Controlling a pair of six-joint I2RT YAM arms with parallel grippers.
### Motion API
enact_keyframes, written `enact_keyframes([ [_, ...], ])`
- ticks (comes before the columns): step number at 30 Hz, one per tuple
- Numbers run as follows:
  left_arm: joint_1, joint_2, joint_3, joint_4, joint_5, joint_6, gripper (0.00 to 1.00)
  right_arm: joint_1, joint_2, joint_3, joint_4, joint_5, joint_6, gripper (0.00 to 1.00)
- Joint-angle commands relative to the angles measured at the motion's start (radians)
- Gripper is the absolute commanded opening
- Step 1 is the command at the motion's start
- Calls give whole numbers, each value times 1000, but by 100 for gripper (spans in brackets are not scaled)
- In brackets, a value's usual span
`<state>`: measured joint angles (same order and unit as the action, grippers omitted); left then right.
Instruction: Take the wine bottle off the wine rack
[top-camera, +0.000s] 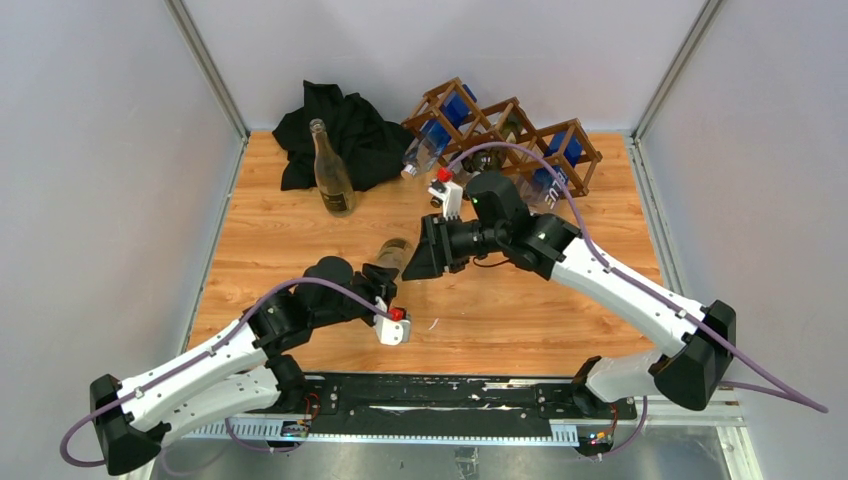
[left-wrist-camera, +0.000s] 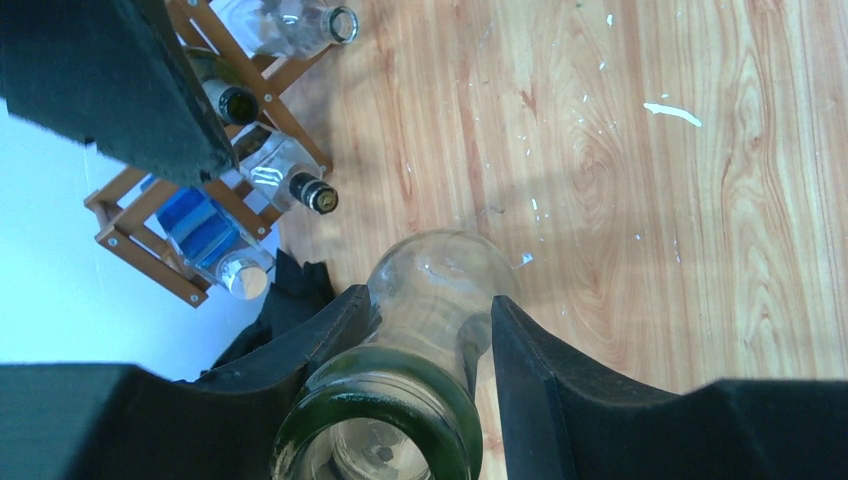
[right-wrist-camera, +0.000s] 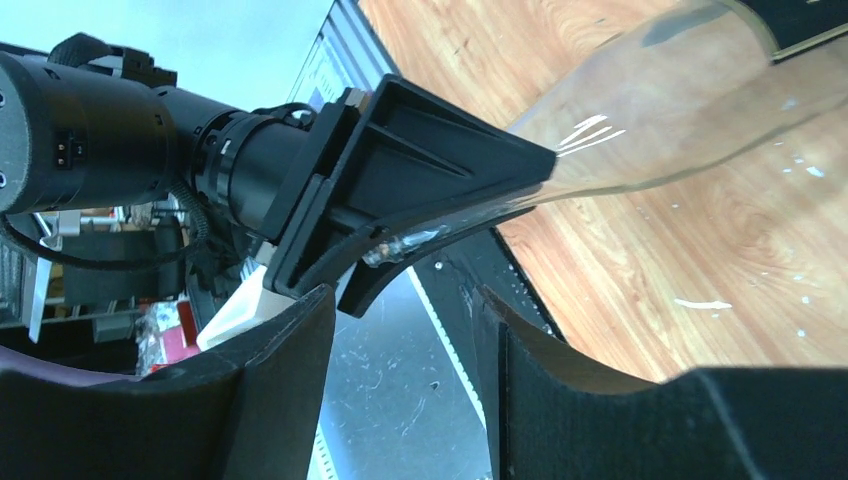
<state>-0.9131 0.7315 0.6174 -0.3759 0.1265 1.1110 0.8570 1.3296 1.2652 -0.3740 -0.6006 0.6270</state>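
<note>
My left gripper should put the wine bottle down close beside the standing bottle (top-camera: 307, 202), on its left side.
The wine bottle (top-camera: 397, 252) is clear glass with a green-tinted mouth. It is off the rack, over the middle of the table. My left gripper (top-camera: 383, 276) is shut on its neck; in the left wrist view the fingers (left-wrist-camera: 335, 330) flank the neck (left-wrist-camera: 420, 330). My right gripper (top-camera: 418, 256) is open and empty, just right of the bottle. In the right wrist view its jaws (right-wrist-camera: 400, 390) stand apart below the bottle (right-wrist-camera: 650, 130) and the left gripper (right-wrist-camera: 440, 200). The brown lattice wine rack (top-camera: 505, 135) stands at the back, also in the left wrist view (left-wrist-camera: 135, 240).
The rack still holds several bottles, some with blue labels (top-camera: 445, 125). Another bottle (top-camera: 331, 172) stands at the back left beside a crumpled black cloth (top-camera: 345, 135). Grey walls close in the wooden table (top-camera: 520, 310) on three sides.
</note>
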Motion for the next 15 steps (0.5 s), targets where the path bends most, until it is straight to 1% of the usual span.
enact_keyframes([
  [1,-1,-17,124,166,-66,-57,0,-65,-62,36,-48,26,-53,59],
  [2,-1,-12,149,159,-72,-73,0,-85,-74,34,-51,33,-61,61],
  [4,-1,2,204,134,-81,-148,0,-127,-103,28,-61,57,-94,68],
  [7,0,39,305,62,-85,-245,0,-143,-137,15,-60,120,-172,80],
  [11,24,108,444,-51,-65,-391,0,-144,-181,-50,17,180,-251,84],
  [15,135,175,545,-114,32,-570,0,-142,-217,-171,160,181,-287,88],
])
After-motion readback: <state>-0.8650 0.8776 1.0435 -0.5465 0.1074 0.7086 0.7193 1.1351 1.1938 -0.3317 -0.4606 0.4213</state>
